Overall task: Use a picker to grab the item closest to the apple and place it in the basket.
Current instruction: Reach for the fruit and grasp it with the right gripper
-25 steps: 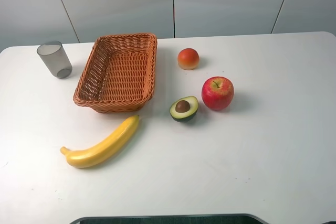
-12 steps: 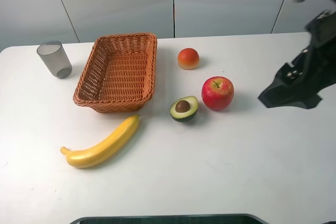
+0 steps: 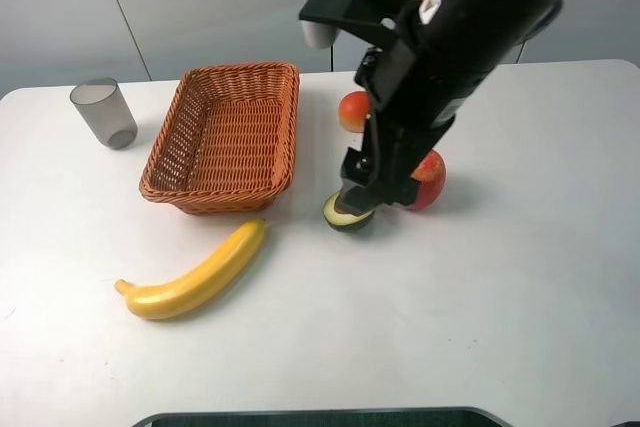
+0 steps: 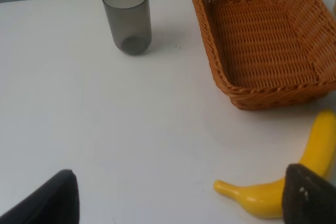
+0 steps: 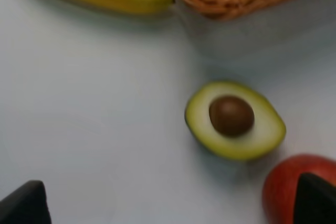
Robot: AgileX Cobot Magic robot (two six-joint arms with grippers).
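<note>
My right gripper is to go down next and close on the avocado's side (image 3: 363, 218) (image 5: 244, 149) nearest the red apple, just beside the avocado's brown pit.
The halved avocado (image 3: 343, 218) with its brown pit (image 5: 231, 115) lies cut side up just left of the red apple (image 3: 433, 179), the closest item to it. My right gripper (image 3: 372, 191) hangs above the avocado and covers most of it and part of the apple in the exterior high view. In the right wrist view its fingertips (image 5: 23, 203) stand wide apart and open with nothing between them, the avocado (image 5: 235, 120) and apple (image 5: 294, 188) below. The wicker basket (image 3: 225, 137) sits to the left, holding nothing. My left gripper (image 4: 178, 203) is open over bare table.
A yellow banana (image 3: 195, 277) lies in front of the basket. A grey cup (image 3: 104, 113) stands at the far left. An orange fruit (image 3: 350, 110) sits behind the apple, half hidden by the arm. White table (image 3: 520, 297) all around.
My right arm has swung in from the right edge of the table to above the avocado and apple. No object has moved.
</note>
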